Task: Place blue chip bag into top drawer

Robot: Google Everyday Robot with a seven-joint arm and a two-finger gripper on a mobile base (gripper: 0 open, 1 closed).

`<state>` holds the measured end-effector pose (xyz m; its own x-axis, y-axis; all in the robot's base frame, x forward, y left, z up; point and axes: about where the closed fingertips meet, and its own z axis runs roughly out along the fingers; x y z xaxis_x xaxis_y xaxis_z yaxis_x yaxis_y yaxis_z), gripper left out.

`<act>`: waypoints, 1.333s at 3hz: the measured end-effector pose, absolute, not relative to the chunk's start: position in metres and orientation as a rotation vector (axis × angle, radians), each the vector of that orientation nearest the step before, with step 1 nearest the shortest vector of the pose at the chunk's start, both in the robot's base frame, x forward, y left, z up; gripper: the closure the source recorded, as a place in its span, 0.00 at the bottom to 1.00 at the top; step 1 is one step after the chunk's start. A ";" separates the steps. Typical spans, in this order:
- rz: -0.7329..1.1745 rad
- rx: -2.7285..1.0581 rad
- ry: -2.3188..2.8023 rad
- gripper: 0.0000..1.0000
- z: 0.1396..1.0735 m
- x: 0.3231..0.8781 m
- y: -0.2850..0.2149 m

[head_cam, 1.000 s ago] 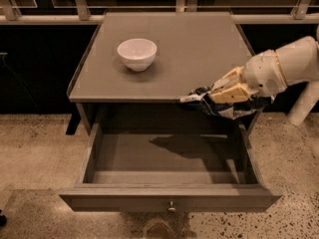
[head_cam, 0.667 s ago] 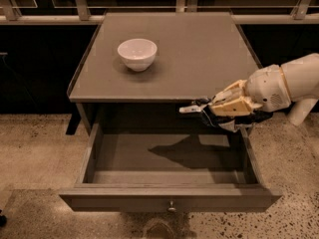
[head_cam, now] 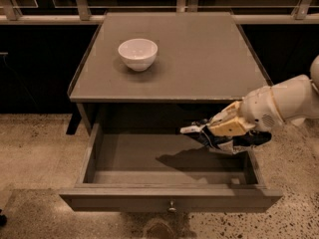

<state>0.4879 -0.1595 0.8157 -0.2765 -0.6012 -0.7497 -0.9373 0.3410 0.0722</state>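
Next, I release the blue chip bag on the top drawer's bottom, near the drawer's side (head_cam: pixel 215 157) under my arm.
The top drawer (head_cam: pixel 169 198) of the grey-brown cabinet stands pulled open, with a small round knob at the centre of its front panel. My gripper (head_cam: pixel 207 133) reaches in from the right and hangs over the right part of the drawer's inside. It is shut on the blue chip bag (head_cam: pixel 219 141), a dark crumpled bag with a white patch that shows under and between the fingers. The bag is held above the drawer floor and casts a shadow on it.
A white bowl (head_cam: pixel 138 53) stands on the cabinet top (head_cam: pixel 199 49) at the back left. A railing and dark windows run behind the cabinet. Speckled floor lies on both sides of it.
My gripper has moved down and slightly back towards me with the bag, from the cabinet top's front right edge to inside the open drawer's space.
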 end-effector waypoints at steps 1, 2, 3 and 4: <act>0.581 -1.423 2.103 1.00 0.778 0.493 -0.166; 0.549 -1.504 2.147 1.00 0.747 0.501 -0.164; 0.561 -1.573 2.172 1.00 0.721 0.507 -0.161; 0.617 -1.604 2.165 1.00 0.702 0.512 -0.158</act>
<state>0.5119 -0.1581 0.7018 -0.2798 -0.7945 -0.5389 -0.9593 0.2543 0.1231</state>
